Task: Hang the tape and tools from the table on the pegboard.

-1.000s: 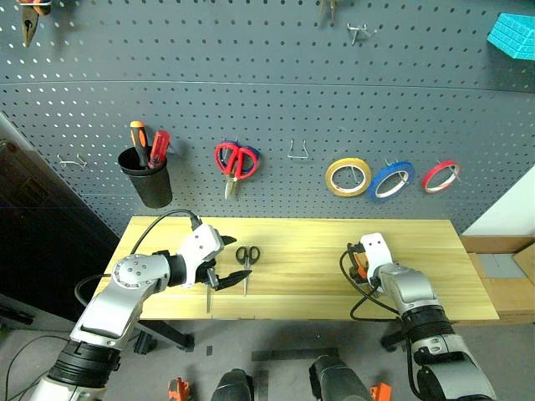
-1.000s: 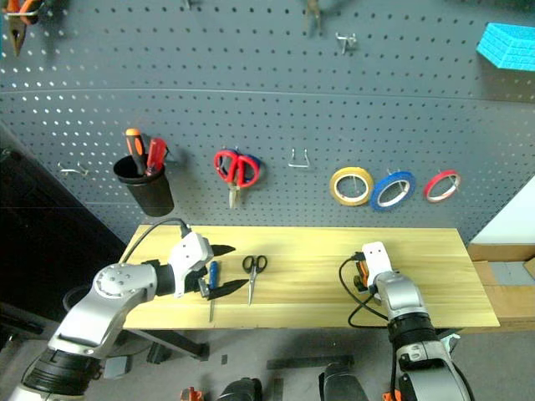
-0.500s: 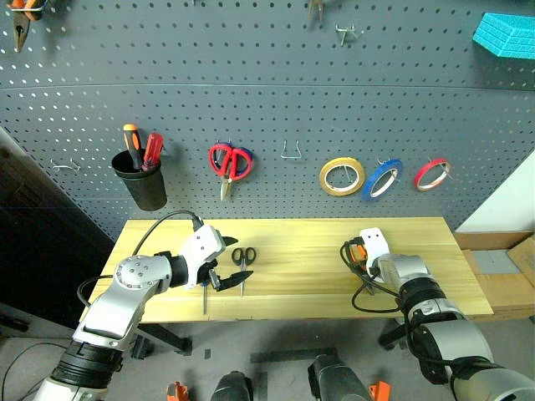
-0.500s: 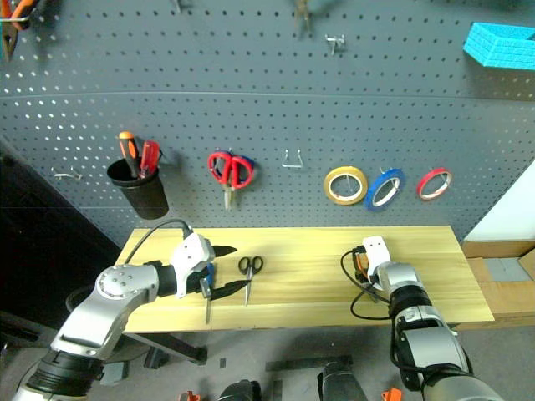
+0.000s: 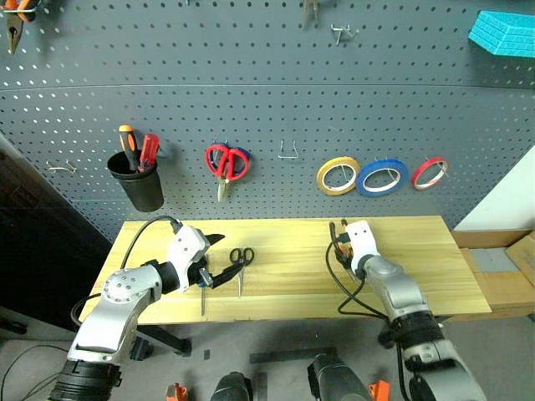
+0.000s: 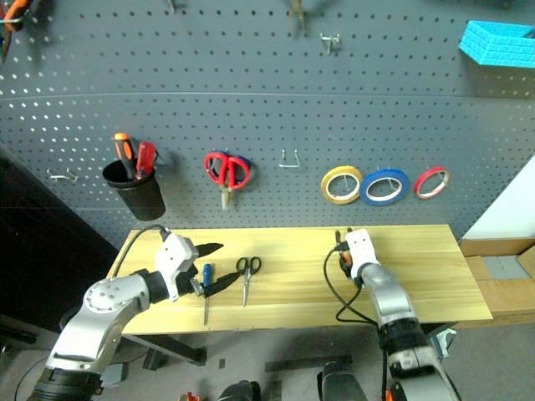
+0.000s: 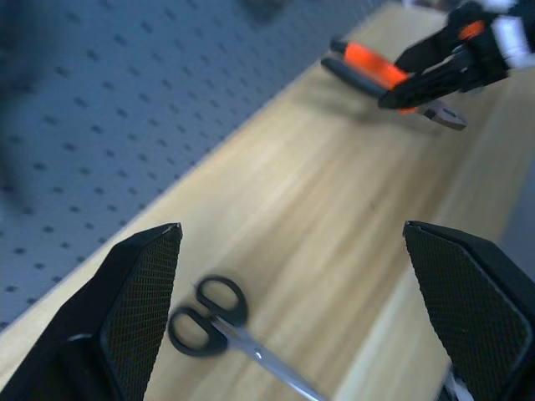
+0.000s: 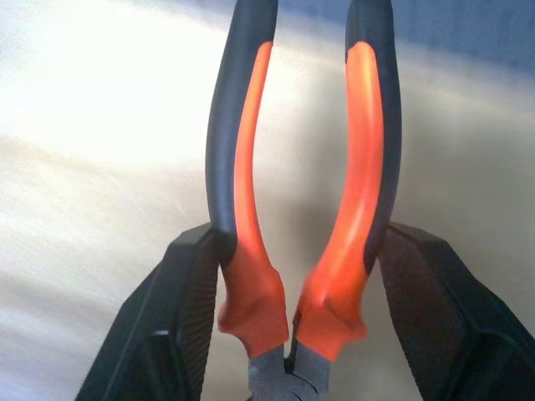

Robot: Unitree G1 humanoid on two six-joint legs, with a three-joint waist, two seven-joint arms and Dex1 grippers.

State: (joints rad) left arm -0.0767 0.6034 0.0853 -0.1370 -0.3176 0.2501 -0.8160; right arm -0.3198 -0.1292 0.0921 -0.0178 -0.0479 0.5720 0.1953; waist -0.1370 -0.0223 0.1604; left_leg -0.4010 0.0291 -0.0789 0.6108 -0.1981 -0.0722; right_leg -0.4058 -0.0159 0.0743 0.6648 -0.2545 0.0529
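My left gripper is to close on the blades' pivot [image 5: 241, 272] [image 7: 252, 344] of the small black-handled scissors, because the handle loops must stay free for hanging.
My right gripper [image 5: 343, 248] is shut on the pliers [image 8: 249, 175] near their pivot and holds them above the table [image 5: 292, 288], their orange-and-black handles pointing toward the pegboard [image 5: 267, 100]. In the left wrist view the pliers [image 7: 372, 63] hang over the wood. My left gripper [image 5: 219, 260] is open, low over the table's left part. The small black-handled scissors [image 5: 241, 259] lie just right of it, and the blue-handled screwdriver [image 6: 206, 276] lies beside its fingers. The blue tape [image 5: 383, 177] hangs on the pegboard between a yellow roll [image 5: 338, 176] and a red roll [image 5: 429, 173].
On the pegboard hang red-handled scissors [image 5: 226, 163], a bare metal hook [image 5: 290, 151] and a black cup [image 5: 138, 184] holding an orange and a red screwdriver. A turquoise basket [image 5: 501, 33] sits high at the right. A black cable loops beneath my right wrist.
My right gripper has shut on the pliers, lifted them off the table and carried them left. The left gripper has stayed open by the scissors. The camera has shifted a little.
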